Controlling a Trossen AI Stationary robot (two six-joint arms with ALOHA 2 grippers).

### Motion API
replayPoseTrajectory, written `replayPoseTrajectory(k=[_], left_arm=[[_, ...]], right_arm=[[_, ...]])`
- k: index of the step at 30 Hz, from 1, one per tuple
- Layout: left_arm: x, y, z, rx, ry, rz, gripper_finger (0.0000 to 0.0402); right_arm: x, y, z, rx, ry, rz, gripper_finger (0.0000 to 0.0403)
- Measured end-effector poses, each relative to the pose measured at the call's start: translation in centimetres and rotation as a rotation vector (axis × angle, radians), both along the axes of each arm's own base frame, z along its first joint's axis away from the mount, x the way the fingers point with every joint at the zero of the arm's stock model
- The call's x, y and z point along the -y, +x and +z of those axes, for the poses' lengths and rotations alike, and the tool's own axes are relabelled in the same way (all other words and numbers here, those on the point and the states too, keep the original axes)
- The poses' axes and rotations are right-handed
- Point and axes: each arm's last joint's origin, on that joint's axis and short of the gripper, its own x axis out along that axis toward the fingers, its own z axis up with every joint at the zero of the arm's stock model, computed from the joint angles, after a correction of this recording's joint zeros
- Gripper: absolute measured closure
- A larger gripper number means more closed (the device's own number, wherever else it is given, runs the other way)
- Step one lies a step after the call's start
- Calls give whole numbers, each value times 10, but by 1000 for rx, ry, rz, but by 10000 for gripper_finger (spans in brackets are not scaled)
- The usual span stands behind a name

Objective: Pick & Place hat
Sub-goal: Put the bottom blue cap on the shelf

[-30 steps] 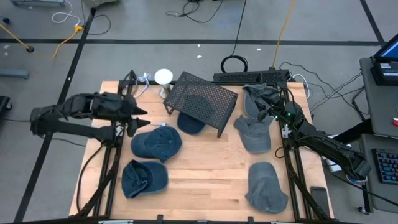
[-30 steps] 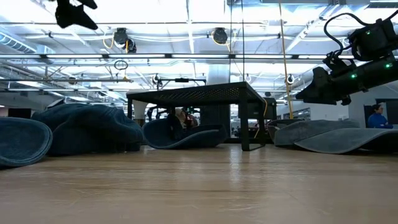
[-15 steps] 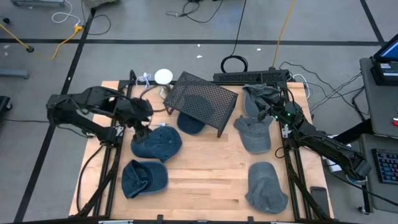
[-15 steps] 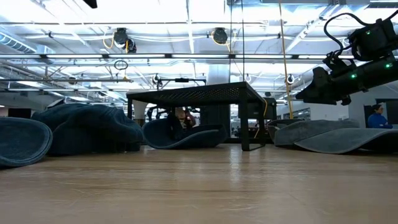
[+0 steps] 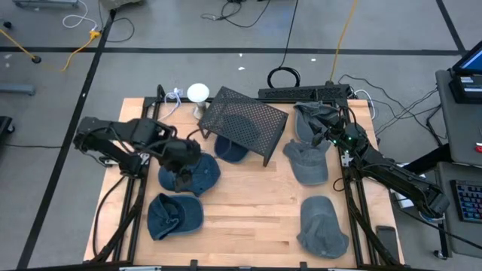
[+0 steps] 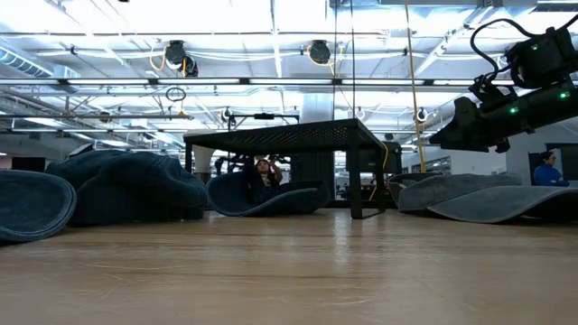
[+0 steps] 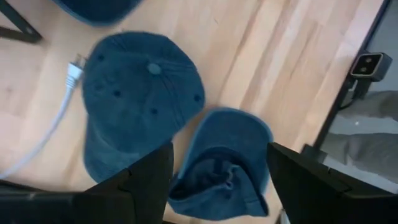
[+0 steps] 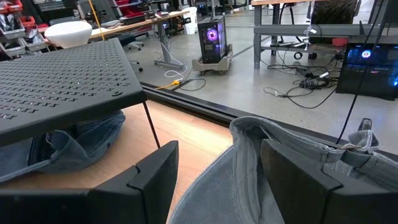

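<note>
My left gripper will grip the upside-down blue cap at the visor's side edge [image 5: 191, 232] [image 7: 268, 163], on the side toward the table's front edge.
A blue cap [image 5: 205, 173] lies crown up on the wooden table, left of middle; it also shows in the left wrist view [image 7: 140, 93]. A second blue cap [image 5: 175, 214] lies upside down nearer the front edge [image 7: 217, 168]. My left gripper [image 5: 183, 175] hangs open above the first cap, pointing down, touching nothing [image 7: 219, 186]. My right gripper [image 5: 325, 135] waits open over the grey caps at the far right; a grey cap [image 8: 261, 155] shows between its fingers [image 8: 217, 186], and I cannot tell whether they touch it.
A black mesh rack [image 5: 245, 120] stands at the back middle with a dark blue cap [image 5: 230, 148] under it. Grey caps lie at the right [image 5: 307, 162], near right [image 5: 324, 226] and far right [image 5: 312, 117]. A white cable [image 7: 59, 118] lies beside the blue cap.
My left gripper has swung from the table's left edge toward the right and a little toward the near edge. It has tipped from a slant to pointing down and now stands over the crown-up blue cap. The caps have not moved.
</note>
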Motion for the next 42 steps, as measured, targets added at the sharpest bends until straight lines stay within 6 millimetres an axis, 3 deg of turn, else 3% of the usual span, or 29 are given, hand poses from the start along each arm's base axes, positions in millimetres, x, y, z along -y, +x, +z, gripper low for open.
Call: replayPoseTrajectory(k=[11, 25, 42], left_arm=[[48, -9, -4, -54, -74, -27, 93], [98, -39, -5, -104, -107, -127, 91], [109, -48, -5, -124, -124, -145, 92]], right_arm=[[0, 0, 0, 0, 0, 0, 181], [0, 0, 0, 0, 0, 0, 181], [0, 0, 0, 0, 0, 0, 181]])
